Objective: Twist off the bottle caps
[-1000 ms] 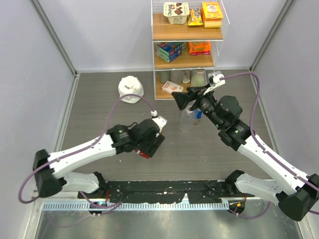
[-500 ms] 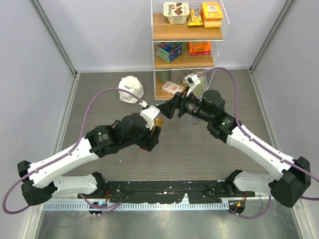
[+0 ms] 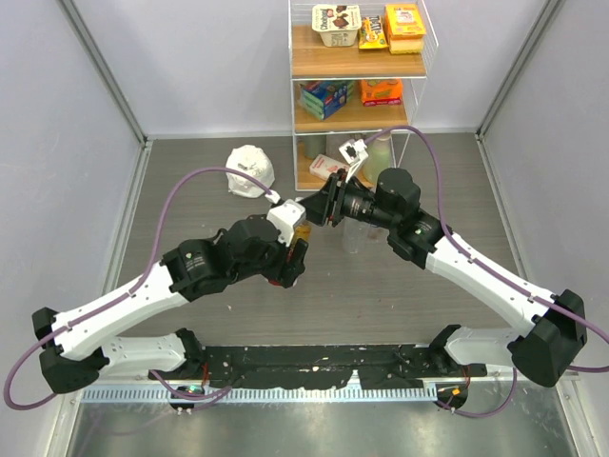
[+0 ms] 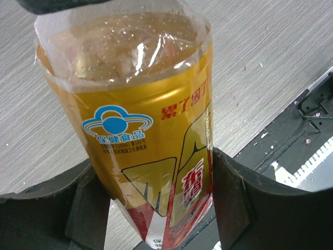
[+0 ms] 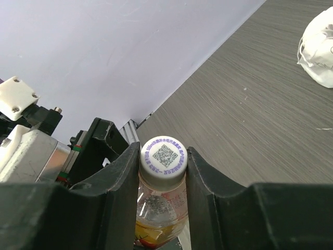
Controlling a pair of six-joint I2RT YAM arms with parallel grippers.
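My left gripper is holding the slanted amber bottle shallowly, so it should regrip the lower body [image 4: 161, 205] deeper while my right gripper holds the white cap.
My left gripper [image 4: 158, 200] is shut on the lower body of the amber bottle [image 4: 145, 125], which has a red-and-gold label and is held tilted above the table. The bottle's neck [image 3: 303, 231] points toward my right gripper [image 3: 320, 211]. In the right wrist view, the right gripper [image 5: 163, 162] is shut on the bottle's white cap [image 5: 164, 155], one finger on each side of it. A clear bottle [image 3: 354, 236] stands on the table just below the right wrist. Other caps are hidden.
A white lumpy bag [image 3: 249, 169] lies at the back left of the table. A wire shelf rack [image 3: 357, 90] with snack boxes stands at the back, a pale green bottle [image 3: 379, 148] on its lowest level. A black strip [image 3: 314, 362] runs along the near edge.
The left arm lifted the amber bottle up toward the middle, then held still. The right gripper swung left to the bottle's top and closed on the white cap.
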